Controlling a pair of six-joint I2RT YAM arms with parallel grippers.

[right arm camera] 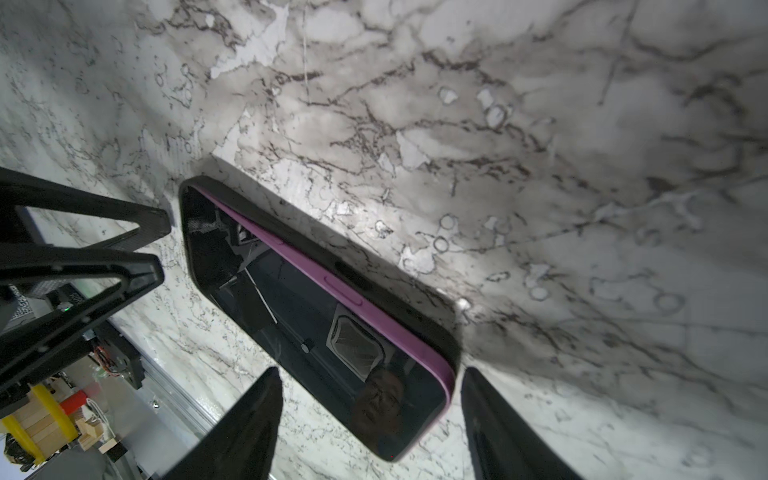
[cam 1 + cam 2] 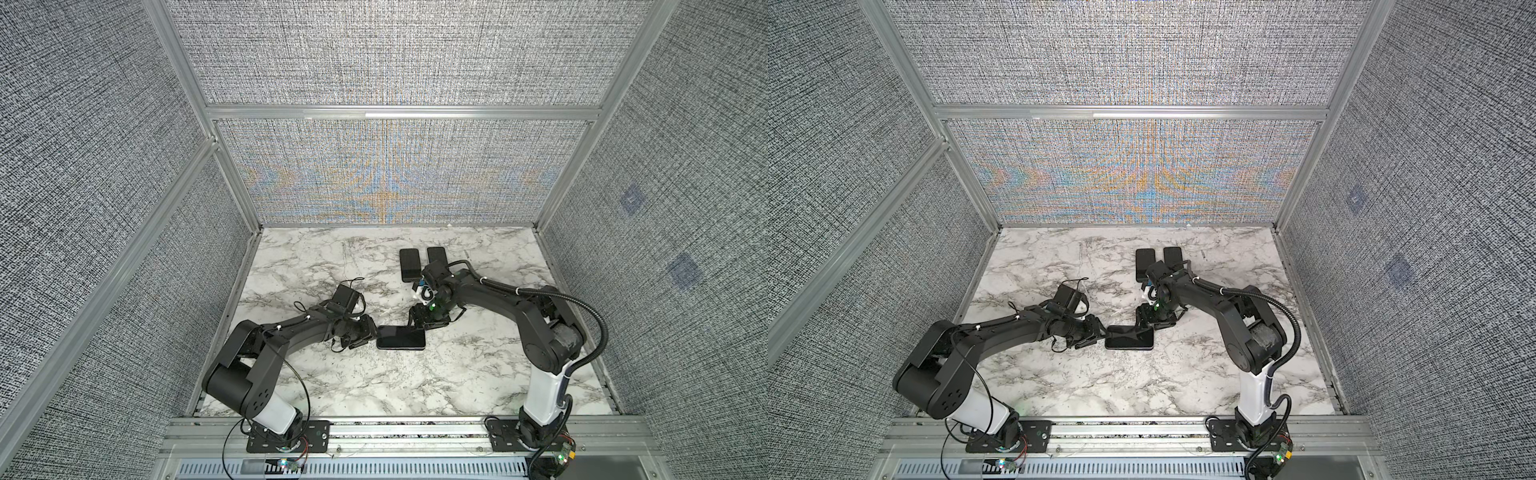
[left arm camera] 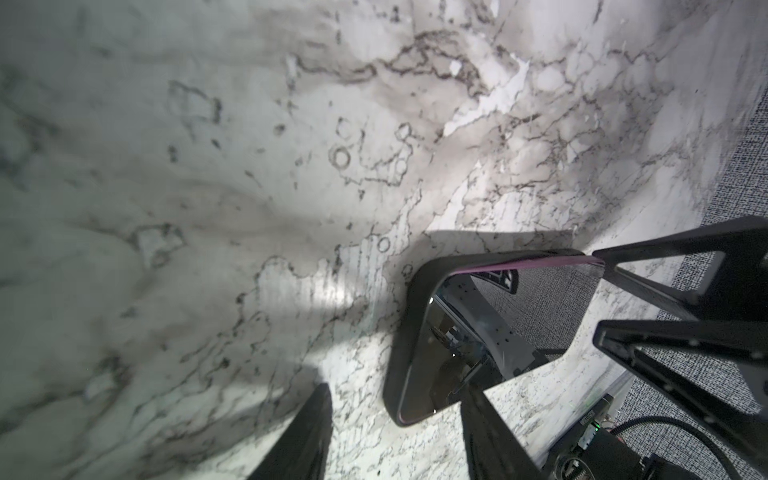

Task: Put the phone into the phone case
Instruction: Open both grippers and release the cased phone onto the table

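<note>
I can see the phone's purple long edge rides above the case's rim, so I will move my right gripper round the case's short end and press the phone down at the near corner [image 1: 392, 456] with nearly closed fingertips.
In both top views the phone [image 2: 401, 337] [image 2: 1128, 338] lies screen up in the black phone case, mid-table. The right wrist view shows the phone [image 1: 316, 332] with its purple long edge riding above the case rim [image 1: 374, 282]. My right gripper [image 1: 370, 428] [image 2: 417, 324] is open, its fingers either side of one end of the phone with a gap on each side. My left gripper [image 3: 395, 436] [image 2: 372, 334] is open at the other end. One of its fingers [image 3: 490, 436] overlaps the phone [image 3: 478, 324], and the other stands well off the case [image 3: 411, 316].
Two more dark phone-shaped slabs [image 2: 409, 264] [image 2: 436, 254] lie side by side at the back of the marble table [image 2: 332, 270], just beyond the right arm. Grey fabric walls with aluminium frames close in the table on three sides.
</note>
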